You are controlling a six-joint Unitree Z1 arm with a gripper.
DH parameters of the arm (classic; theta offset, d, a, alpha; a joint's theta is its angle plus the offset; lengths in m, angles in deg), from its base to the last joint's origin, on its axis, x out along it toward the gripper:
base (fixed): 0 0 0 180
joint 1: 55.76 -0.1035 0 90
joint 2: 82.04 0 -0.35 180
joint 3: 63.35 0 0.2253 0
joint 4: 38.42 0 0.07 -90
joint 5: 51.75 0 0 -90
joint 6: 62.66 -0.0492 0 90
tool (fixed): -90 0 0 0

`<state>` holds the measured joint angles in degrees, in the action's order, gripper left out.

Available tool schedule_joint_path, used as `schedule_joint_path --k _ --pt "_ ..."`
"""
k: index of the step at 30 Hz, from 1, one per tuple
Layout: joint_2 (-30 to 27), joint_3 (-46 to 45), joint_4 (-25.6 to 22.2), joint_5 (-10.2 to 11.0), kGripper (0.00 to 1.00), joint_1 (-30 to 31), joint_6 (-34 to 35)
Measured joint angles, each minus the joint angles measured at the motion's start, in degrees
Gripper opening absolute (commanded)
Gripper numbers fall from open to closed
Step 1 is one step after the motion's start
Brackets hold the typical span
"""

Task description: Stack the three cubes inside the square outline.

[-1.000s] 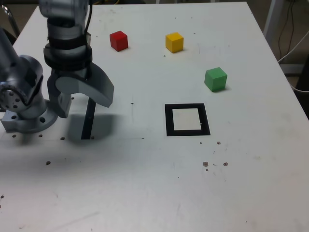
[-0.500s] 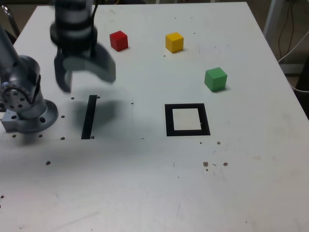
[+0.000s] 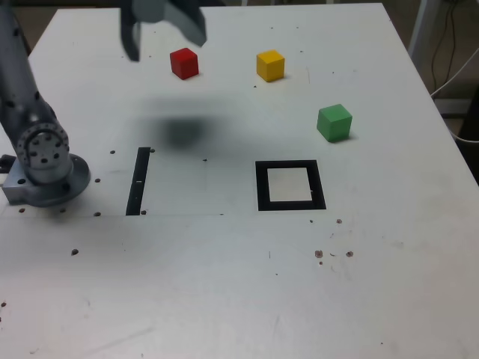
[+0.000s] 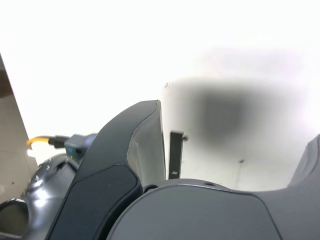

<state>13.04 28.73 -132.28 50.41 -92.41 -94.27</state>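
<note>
The red cube near the table's far edge is next for my gripper to go to and grab by its opposite corners [image 3: 184, 65].
On the white table the red cube [image 3: 184, 63] sits far back, with the yellow cube [image 3: 270, 65] to its right in the exterior view. Nearer and further right stands the green cube [image 3: 334, 122]. The square outline [image 3: 290, 185], a thick black border round a pale centre, lies in front of the green cube with nothing in it. My gripper [image 3: 163, 34] hangs open and empty above the table, just left of the red cube in the exterior view, its shadow falling in front of that cube. In the wrist view my dark fingers [image 4: 120, 165] and bright table show; no cube appears there.
The arm's grey base [image 3: 45, 164] stands at the exterior view's left edge. A narrow straight black strip [image 3: 138, 181] lies on the table between the base and the square outline; the black strip [image 4: 175, 154] also shows in the wrist view. Cables hang beyond the table's right edge.
My gripper has risen from low over the black strip and swung toward the far edge, ending near the red cube. Its jaws stayed open. The cubes have not moved.
</note>
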Motion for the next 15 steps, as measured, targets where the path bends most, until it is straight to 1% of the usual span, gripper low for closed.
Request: schedule_joint_path --k 5,8,10,15 --pt "8.11 8.83 0.25 0.01 1.00 -9.39 -7.16" --pt "12.60 14.35 2.16 0.51 1.00 -15.05 -11.24" --pt "12.85 15.01 3.64 1.20 1.00 -16.03 -13.21" --pt "10.94 13.38 7.51 3.45 1.00 -16.66 -17.95"
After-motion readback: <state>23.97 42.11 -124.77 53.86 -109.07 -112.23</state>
